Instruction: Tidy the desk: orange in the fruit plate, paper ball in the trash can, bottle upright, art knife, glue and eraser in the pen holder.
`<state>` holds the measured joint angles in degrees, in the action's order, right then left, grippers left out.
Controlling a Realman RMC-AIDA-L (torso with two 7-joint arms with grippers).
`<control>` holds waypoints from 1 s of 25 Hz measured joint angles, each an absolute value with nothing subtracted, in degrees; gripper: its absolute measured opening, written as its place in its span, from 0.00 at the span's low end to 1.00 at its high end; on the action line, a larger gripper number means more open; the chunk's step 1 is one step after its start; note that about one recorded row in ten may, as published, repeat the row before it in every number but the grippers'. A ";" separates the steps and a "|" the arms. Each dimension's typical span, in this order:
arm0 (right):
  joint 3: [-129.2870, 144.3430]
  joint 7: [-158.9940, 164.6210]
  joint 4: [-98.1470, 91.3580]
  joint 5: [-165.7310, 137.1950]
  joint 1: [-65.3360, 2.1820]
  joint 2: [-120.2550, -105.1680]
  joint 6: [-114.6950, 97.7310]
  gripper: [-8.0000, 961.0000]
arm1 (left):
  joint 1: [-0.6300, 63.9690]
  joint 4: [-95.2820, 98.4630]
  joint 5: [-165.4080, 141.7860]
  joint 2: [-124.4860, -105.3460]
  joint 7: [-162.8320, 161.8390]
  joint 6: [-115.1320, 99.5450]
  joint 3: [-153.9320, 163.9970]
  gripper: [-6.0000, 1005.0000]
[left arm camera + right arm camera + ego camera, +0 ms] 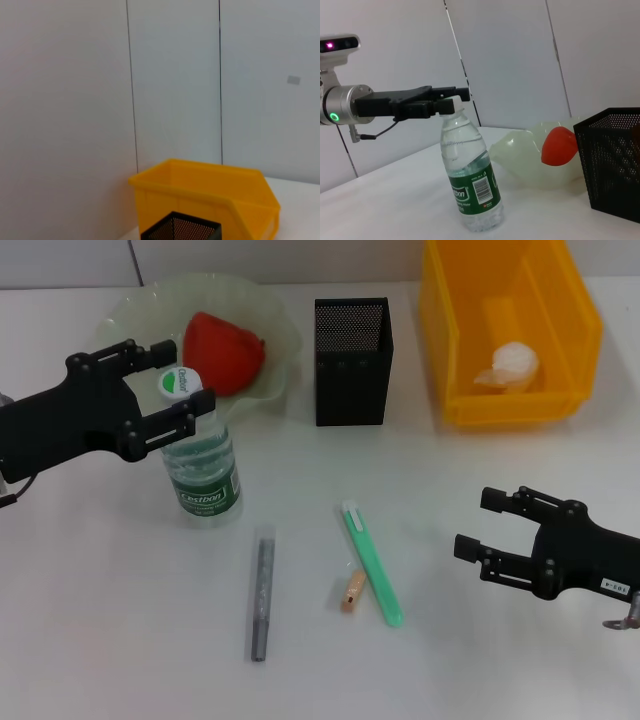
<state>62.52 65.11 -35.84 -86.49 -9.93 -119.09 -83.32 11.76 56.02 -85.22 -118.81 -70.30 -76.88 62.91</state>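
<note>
The art knife's white end (355,523), nearest the pen holder, should be gripped next by my right gripper, which will go there and close.
The bottle (203,475) (472,185) stands upright beside the fruit plate (140,300) (520,155), which holds the orange (222,350) (559,146). My left gripper (185,375) (455,100) is open at cap height, one finger on each side of the white cap. The paper ball (510,365) lies inside the trash can (500,410) (200,195). On the table in front of the pen holder (352,380) (615,160) (182,230) lie the art knife (372,565), the eraser (352,590) and the glue (262,595). My right gripper (472,522) hovers open to the right of the art knife, holding nothing.
The plate, pen holder and trash can stand in a row along the back of the white table. A pale wall rises behind them.
</note>
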 joint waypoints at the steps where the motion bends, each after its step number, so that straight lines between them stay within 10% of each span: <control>1: 62.52 65.23 -35.96 -86.49 -9.93 -119.09 -83.32 0.82 | 11.72 56.02 -84.82 -118.81 -70.13 -76.90 62.90 0.58; 16: 61.90 110.55 -73.27 -103.16 -9.41 -118.01 -89.38 0.81 | 5.69 51.62 -86.09 -118.60 -60.09 -92.23 67.64 0.82; 25: 69.88 150.49 -89.52 -134.84 -29.39 -119.23 -96.21 0.81 | 7.18 43.00 -86.30 -118.49 -54.97 -91.41 69.44 0.82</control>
<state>69.88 150.49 -89.52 -134.84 -29.39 -119.23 -96.21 7.18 43.00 -86.30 -118.49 -54.97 -91.41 69.44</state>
